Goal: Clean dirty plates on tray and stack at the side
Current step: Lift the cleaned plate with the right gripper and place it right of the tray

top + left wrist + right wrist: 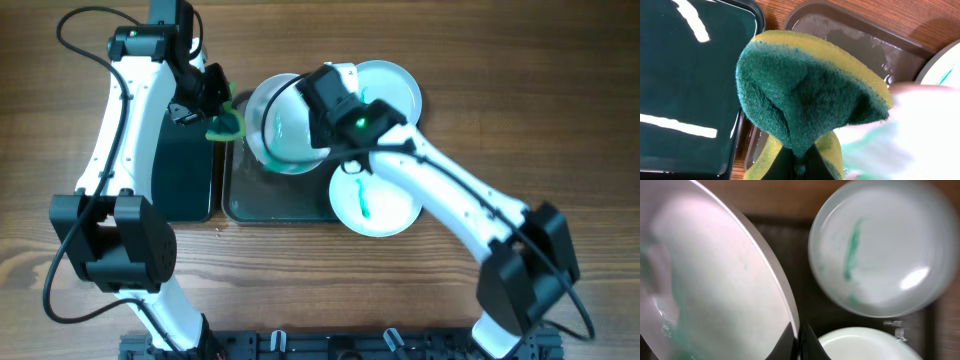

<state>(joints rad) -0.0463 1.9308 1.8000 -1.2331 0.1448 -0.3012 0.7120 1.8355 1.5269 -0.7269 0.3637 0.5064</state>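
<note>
My right gripper will let go of the smeared white plate on the bare wooden table (478,140) beside the big tray's back plate.
My right gripper (318,125) is shut on the rim of a white plate (280,125) and holds it tilted above the left part of the dark grey-green tray (250,205); the plate (705,280) carries teal smears. My left gripper (215,105) is shut on a green and yellow sponge (225,125) beside the held plate's left edge; in the left wrist view the sponge (805,95) fills the middle. A second plate (375,200) with a teal streak lies at the tray's front right and also shows in the right wrist view (880,245). A third plate (392,85) lies at the back right.
A smaller black tray (185,160) lies left of the big tray, under my left arm; it shows glossy in the left wrist view (685,85). Water drops sit on the big tray's floor (855,42). Wooden table (560,100) surrounds everything.
</note>
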